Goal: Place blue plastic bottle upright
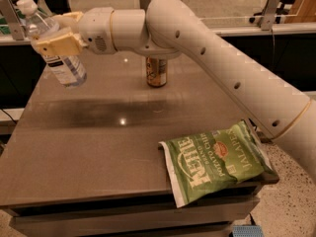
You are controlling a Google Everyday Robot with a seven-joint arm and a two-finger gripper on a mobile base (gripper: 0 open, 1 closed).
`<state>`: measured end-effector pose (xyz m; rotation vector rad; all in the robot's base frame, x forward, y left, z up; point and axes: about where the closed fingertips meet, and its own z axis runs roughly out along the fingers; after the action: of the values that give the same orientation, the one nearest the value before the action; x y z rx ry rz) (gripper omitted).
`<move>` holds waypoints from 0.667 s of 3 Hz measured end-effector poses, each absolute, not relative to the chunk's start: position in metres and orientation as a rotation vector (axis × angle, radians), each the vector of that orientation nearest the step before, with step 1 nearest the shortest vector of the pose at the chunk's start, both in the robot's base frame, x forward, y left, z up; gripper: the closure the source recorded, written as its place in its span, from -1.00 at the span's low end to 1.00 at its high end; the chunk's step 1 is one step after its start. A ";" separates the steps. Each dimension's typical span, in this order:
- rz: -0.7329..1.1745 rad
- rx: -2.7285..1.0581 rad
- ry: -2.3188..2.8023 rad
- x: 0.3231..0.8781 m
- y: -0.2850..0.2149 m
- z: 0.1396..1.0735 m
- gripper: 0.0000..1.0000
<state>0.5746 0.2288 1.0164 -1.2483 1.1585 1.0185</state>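
Note:
Next, I release the plastic bottle on the table point(62, 120) near the table's side edge opposite the chips bag.
The plastic bottle point(54, 48) is clear, with a white cap and a white label. It is at the table's far left, tilted with its cap up and to the left. My gripper point(55, 37) is shut on the bottle's middle, its tan fingers point(57, 46) across the bottle. The bottle's base is well above the table top point(98, 127).
An orange drink can point(157, 72) stands upright at the table's far middle, partly behind my arm. A green Kettle chips bag point(217, 159) lies at the front right corner, overhanging the edge. A counter with posts runs behind the table.

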 end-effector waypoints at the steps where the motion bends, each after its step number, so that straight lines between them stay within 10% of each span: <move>1: 1.096 -1.217 1.186 0.557 0.239 0.994 1.00; 2: 1.158 -1.168 1.183 0.544 0.250 0.979 1.00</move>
<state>0.5445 0.2500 0.9795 -1.1681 1.1827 1.1582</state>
